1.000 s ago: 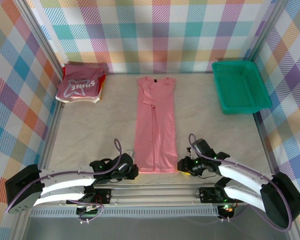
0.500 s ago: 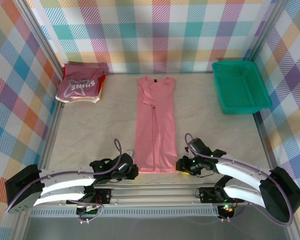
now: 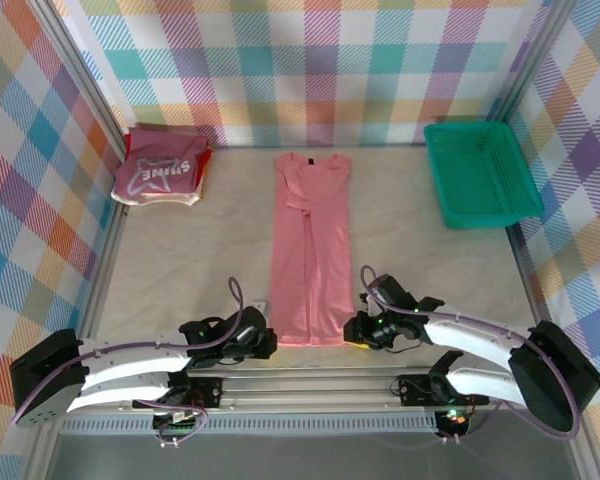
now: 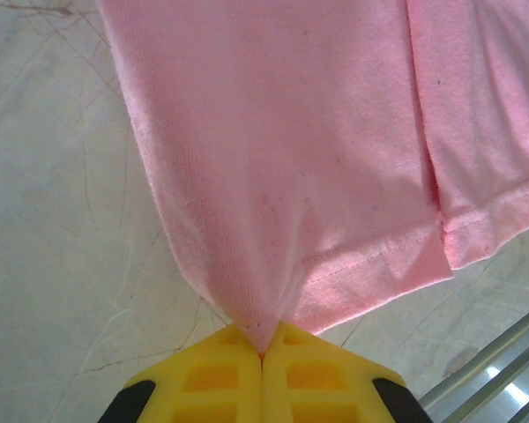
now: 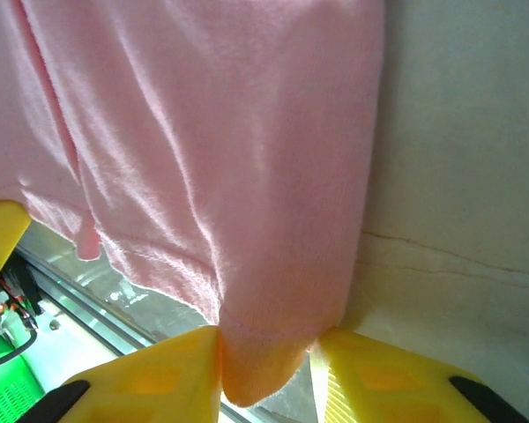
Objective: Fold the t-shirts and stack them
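Note:
The hem corner of the t-shirt bulges deep between the fingers of my right gripper, so next I ease back and pinch only the corner's tip (image 5: 254, 392) before I fold the hem toward the collar.
A salmon-pink t-shirt (image 3: 312, 250) lies folded into a long strip down the middle of the table, collar at the far end. My left gripper (image 3: 270, 343) is shut on its near left hem corner (image 4: 263, 339), and the cloth (image 4: 282, 150) puckers into the pinch. My right gripper (image 3: 355, 333) is at the near right corner. Its yellow fingers (image 5: 176, 366) stand open on either side of the hem corner (image 5: 269, 352), with a sliver of light on the right side. A dark pink t-shirt with white lettering (image 3: 160, 172) tops a folded stack at the far left.
A green mesh basket (image 3: 480, 170) stands at the far right. The metal rail of the table's near edge (image 3: 310, 385) runs just behind both grippers. Checked walls close in the table on three sides.
My right gripper has slid left to the shirt's near right corner, and its fingers have narrowed around the hem. The left gripper and the shirt have stayed put.

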`<act>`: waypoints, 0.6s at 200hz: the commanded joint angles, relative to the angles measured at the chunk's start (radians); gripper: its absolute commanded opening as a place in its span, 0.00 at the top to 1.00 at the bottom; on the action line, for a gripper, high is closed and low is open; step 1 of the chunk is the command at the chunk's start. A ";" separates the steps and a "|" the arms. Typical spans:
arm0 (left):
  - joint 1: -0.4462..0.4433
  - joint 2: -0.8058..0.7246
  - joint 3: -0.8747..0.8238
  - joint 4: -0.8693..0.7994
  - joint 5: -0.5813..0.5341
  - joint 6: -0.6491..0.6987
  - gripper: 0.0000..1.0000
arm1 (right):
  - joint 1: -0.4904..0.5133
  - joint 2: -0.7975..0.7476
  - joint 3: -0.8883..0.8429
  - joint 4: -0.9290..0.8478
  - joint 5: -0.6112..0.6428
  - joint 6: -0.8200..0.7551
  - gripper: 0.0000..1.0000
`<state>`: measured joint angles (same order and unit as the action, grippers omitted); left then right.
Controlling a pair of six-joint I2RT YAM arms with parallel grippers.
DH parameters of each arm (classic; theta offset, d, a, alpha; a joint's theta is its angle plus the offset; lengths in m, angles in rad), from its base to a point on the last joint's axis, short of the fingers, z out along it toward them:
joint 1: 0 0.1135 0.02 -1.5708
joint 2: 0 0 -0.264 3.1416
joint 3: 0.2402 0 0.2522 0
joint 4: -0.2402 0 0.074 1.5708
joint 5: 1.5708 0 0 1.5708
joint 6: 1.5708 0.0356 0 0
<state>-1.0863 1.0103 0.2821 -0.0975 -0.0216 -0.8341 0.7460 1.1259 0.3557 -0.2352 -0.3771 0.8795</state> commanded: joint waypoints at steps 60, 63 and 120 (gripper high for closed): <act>-0.012 -0.013 -0.001 0.016 -0.019 0.015 1.00 | 0.006 -0.026 0.039 -0.052 0.056 0.010 0.53; -0.012 -0.013 0.000 0.015 -0.019 0.015 1.00 | 0.006 -0.028 0.039 -0.050 0.058 0.010 0.53; -0.012 -0.014 0.006 0.001 -0.037 0.015 1.00 | 0.006 0.067 0.081 -0.077 0.076 -0.006 0.81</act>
<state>-1.0863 1.0103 0.2821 -0.0982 -0.0303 -0.8333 0.7460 1.1618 0.4068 -0.2787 -0.3157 0.8795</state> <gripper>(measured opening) 0.050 0.273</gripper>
